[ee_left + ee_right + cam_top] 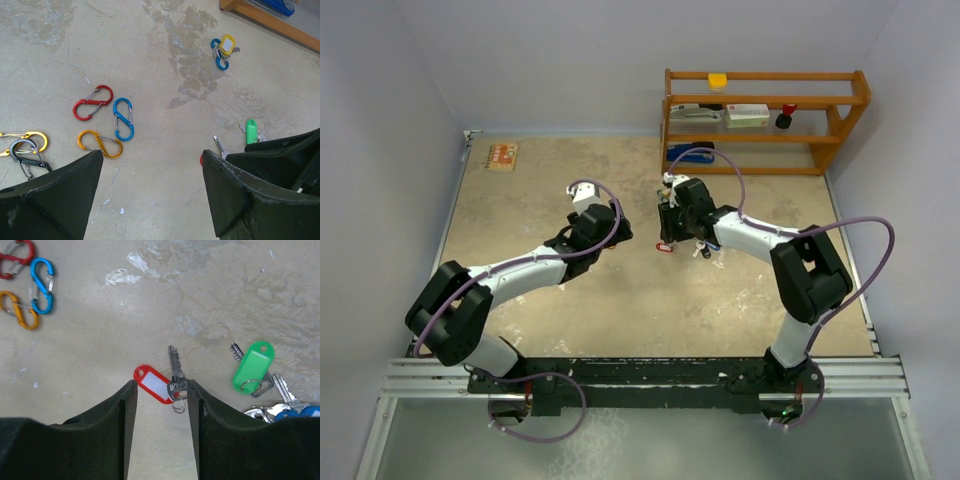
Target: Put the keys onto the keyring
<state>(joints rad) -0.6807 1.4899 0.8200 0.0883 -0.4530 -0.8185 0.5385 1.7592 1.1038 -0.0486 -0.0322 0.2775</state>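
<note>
Next, I shift my right gripper over and pinch the small wire ring [178, 406] before lifting, as the silver key's head is over the red tag and close to one finger.
My right gripper [161, 386] is open and low over the table, its fingers either side of a silver key [175, 371] with a red tag [152, 383] and a small wire ring [178, 406]. The key's head lies on the table below the right finger. A green-tagged key [252, 365] and blue-headed keys [295, 412] lie to its right. My left gripper [152, 156] is open and empty over the table. A yellow-tagged key on a blue clip [223, 50] lies farther off. In the top view the left gripper [616, 228] and right gripper [666, 232] face each other, with the red tag [663, 247] at the right gripper's fingertips.
Red [93, 102], blue [123, 119], orange [99, 144], yellow [30, 140] and grey [27, 155] oval clips lie beneath the left gripper. A wooden shelf [765, 120] stands at the back right. An orange card [502, 156] lies at the back left.
</note>
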